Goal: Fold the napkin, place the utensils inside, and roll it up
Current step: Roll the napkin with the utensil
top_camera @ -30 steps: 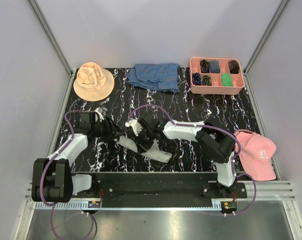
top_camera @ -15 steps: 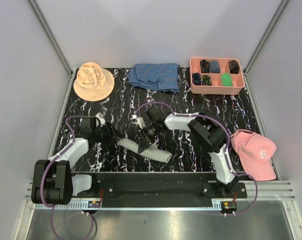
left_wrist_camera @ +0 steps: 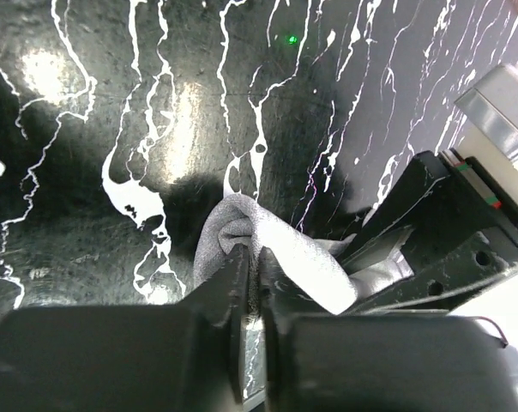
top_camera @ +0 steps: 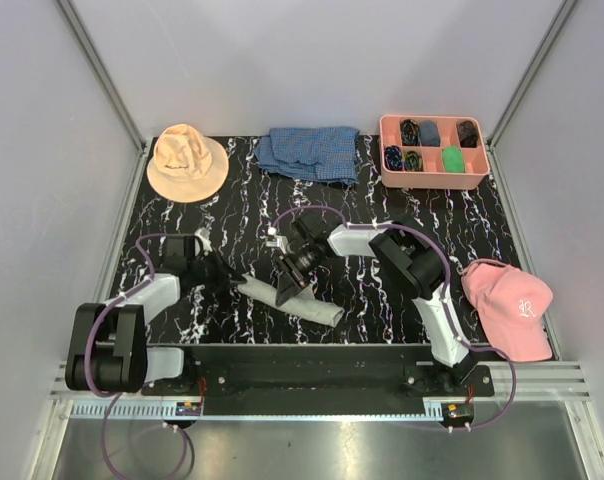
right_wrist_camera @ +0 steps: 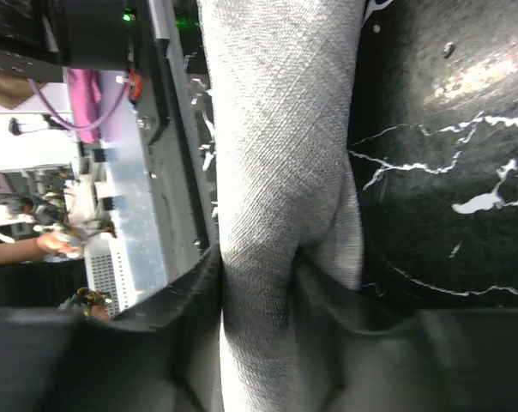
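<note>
I will open my right gripper, as it is tilted over and the napkin's flap lies loose, then straighten it, regrip the napkin roll's middle (right_wrist_camera: pixel 263 227) and wind the flap in.
The light-grey napkin (top_camera: pixel 317 310) lies rolled into a tube on the black marbled table, slanting from left to lower right. My left gripper (top_camera: pixel 230 280) is at the roll's left end. In the left wrist view it (left_wrist_camera: pixel 252 257) is shut, with a fold of the napkin (left_wrist_camera: pixel 306 270) pinched between its tips. My right gripper (top_camera: pixel 287 290) straddles the middle of the roll. In the right wrist view both jaws of the right gripper (right_wrist_camera: pixel 259 257) press against the napkin (right_wrist_camera: pixel 276 129), which narrows there. The utensils are out of view.
At the back stand a tan bucket hat (top_camera: pixel 186 160), a blue checked cloth (top_camera: pixel 310 153) and a pink tray (top_camera: pixel 432 182) of small dark items. A pink cap (top_camera: pixel 509 308) lies at the right edge. The metal rail runs just in front of the roll.
My left gripper has closed on the napkin's left end. The right gripper rose slightly and stayed across the roll's middle; the roll shifted slightly.
</note>
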